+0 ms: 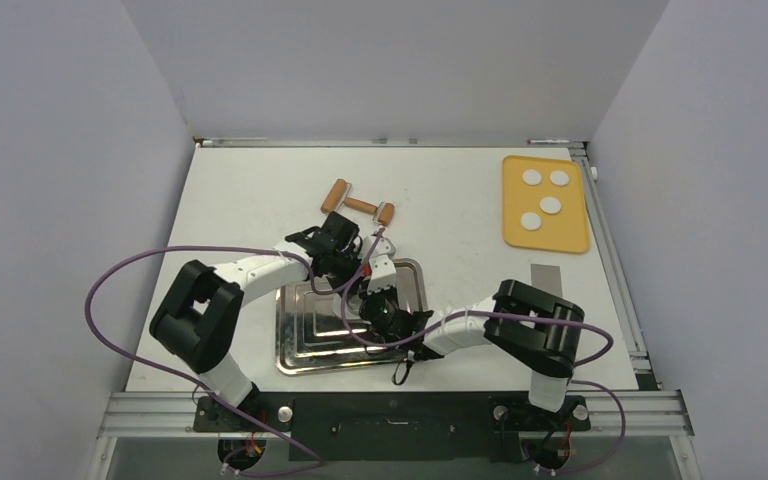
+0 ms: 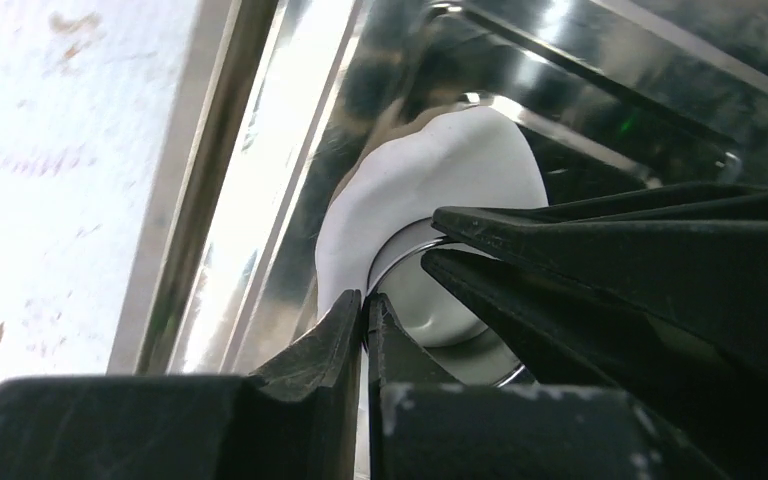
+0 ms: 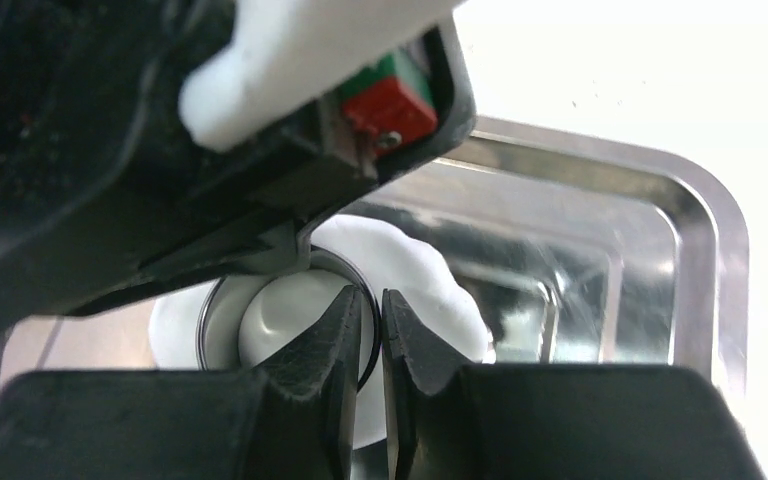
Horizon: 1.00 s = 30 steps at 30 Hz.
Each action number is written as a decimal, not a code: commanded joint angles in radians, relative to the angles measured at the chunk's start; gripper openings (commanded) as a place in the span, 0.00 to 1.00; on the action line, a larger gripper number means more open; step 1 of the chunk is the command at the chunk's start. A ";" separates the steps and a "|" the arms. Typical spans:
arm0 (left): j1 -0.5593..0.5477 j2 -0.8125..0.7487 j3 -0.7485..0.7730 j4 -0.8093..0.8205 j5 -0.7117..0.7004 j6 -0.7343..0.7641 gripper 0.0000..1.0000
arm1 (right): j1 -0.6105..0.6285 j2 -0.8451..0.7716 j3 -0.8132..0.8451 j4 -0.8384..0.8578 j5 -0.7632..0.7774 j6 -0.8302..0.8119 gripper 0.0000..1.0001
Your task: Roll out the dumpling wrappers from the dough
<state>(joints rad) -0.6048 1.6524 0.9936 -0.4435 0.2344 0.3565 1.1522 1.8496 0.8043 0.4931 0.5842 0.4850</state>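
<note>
I need to back my left gripper off, as both grippers are crowded on the ring cutter's rim, so my right gripper can grasp the ring cutter across its full width (image 3: 292, 318).
Several small round white dumpling wrappers (image 1: 551, 205) lie on a yellow board (image 1: 570, 235) at the back right. A white dough sheet (image 2: 440, 160) lies in the metal tray (image 1: 305, 345); it also shows in the right wrist view (image 3: 430, 280). A round metal ring cutter (image 2: 392, 250) stands on the dough, with white dough inside it (image 3: 280, 320). My left gripper (image 2: 365, 310) is shut on the ring's rim. My right gripper (image 3: 368, 310) is shut on the rim from the other side. Both grippers meet over the tray's back right part (image 1: 360, 285).
A wooden rolling pin (image 1: 360, 205) lies on the table behind the tray. The tray's raised rim (image 3: 700, 200) runs around the dough. Purple cables loop from both arms at the near side. A grey strip (image 1: 545, 272) lies by the right arm.
</note>
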 commanded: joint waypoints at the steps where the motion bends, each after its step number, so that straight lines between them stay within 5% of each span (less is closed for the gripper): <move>1: -0.054 0.063 0.009 -0.078 0.065 0.151 0.00 | 0.088 -0.086 -0.075 -0.172 0.003 0.003 0.09; 12: -0.106 0.033 0.017 -0.056 0.171 0.214 0.00 | 0.117 -0.143 -0.048 -0.240 -0.030 0.019 0.09; 15: -0.101 0.019 0.026 -0.085 0.193 0.225 0.00 | 0.100 -0.145 -0.002 -0.258 -0.070 -0.013 0.22; 18: -0.101 -0.001 0.029 -0.091 0.210 0.222 0.11 | 0.088 -0.141 0.038 -0.276 -0.077 -0.038 0.33; 30: -0.052 -0.050 0.104 -0.154 0.267 0.205 0.42 | 0.058 -0.179 0.117 -0.293 -0.172 -0.115 0.52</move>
<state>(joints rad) -0.6178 1.6524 1.0325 -0.5514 0.3637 0.4915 1.2175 1.7226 0.8181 0.1696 0.5926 0.5255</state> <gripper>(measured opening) 0.401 0.480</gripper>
